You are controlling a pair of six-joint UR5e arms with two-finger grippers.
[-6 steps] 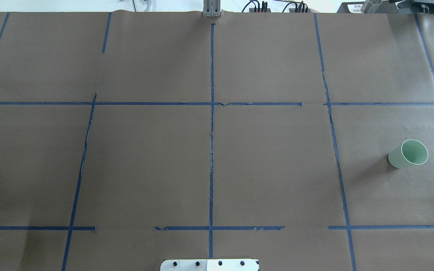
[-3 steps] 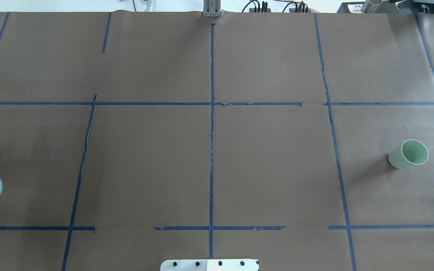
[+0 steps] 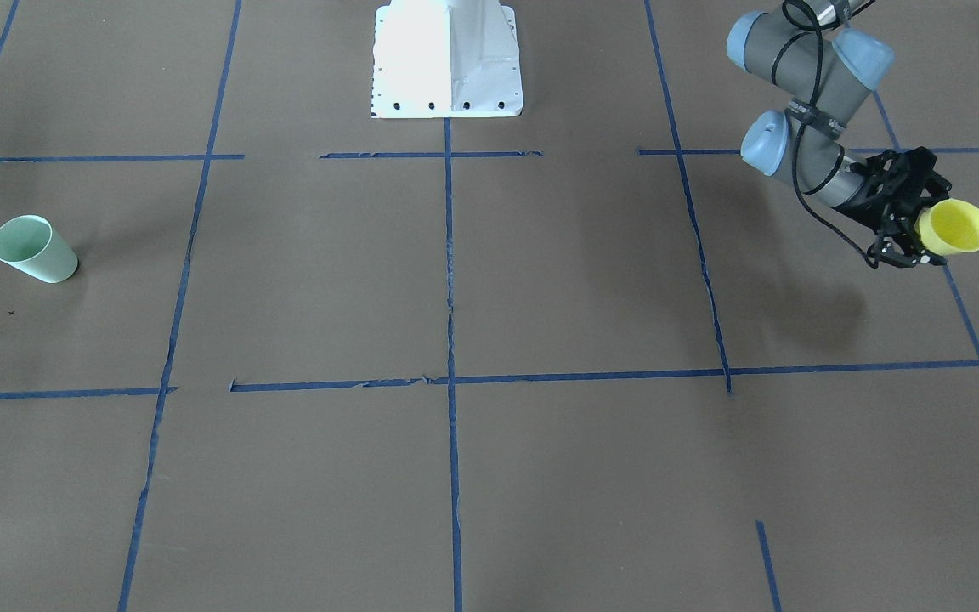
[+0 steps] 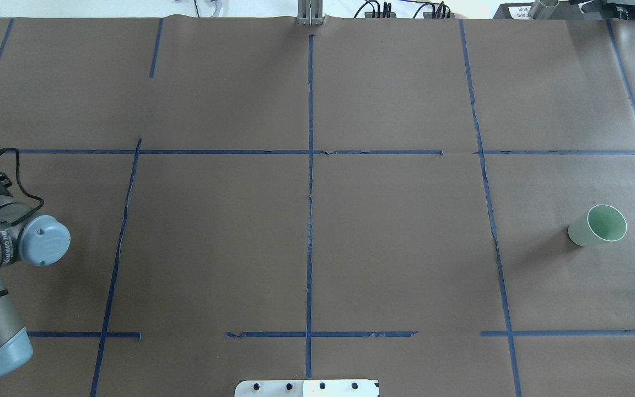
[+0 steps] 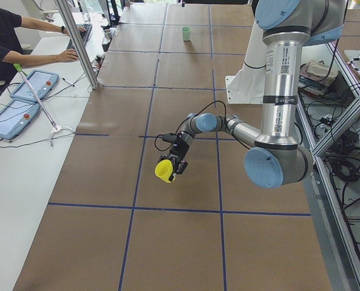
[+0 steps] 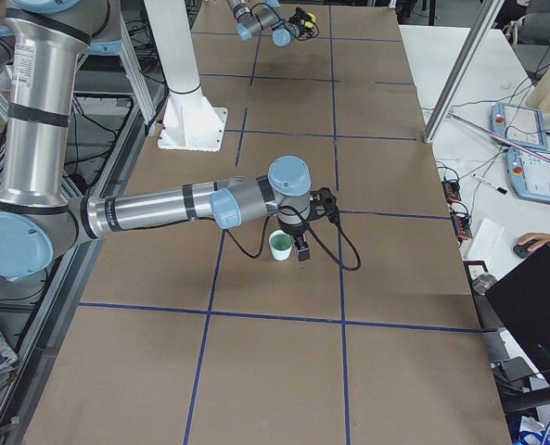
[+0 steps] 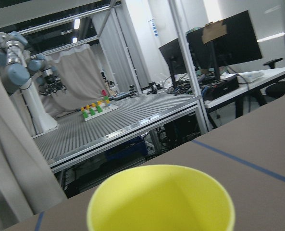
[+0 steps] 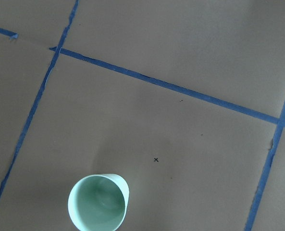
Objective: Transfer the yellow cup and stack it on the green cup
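The yellow cup will pass from my left gripper, which will let go, to my right gripper in the air before the white robot base [image 3: 421, 164].
The yellow cup [image 3: 953, 228] is roughly upright, rim up and a little tilted, in my left gripper [image 3: 914, 228], which is shut on its lower part and holds it above the table at my far left. It also shows in the exterior left view [image 5: 163, 170] and fills the bottom of the left wrist view [image 7: 161, 199]. The green cup [image 4: 597, 225] stands upright, rim up, at the far right of the table. It shows in the front-facing view [image 3: 33, 249] and the right wrist view [image 8: 98, 202]. My right gripper [image 6: 302, 243] shows only in the exterior right view, beside the green cup; I cannot tell whether it is open or shut.
The white robot base [image 3: 447, 59] stands at the middle of the near table edge. Blue tape lines cross the brown table cover [image 4: 394, 242]. Beyond the far edge are a metal post [image 5: 76, 42], a desk with tablets [image 5: 22, 97] and a seated person [image 5: 3, 36].
My left arm has come further into the overhead view from the left edge, moving up and to the right. The green cup has not moved.
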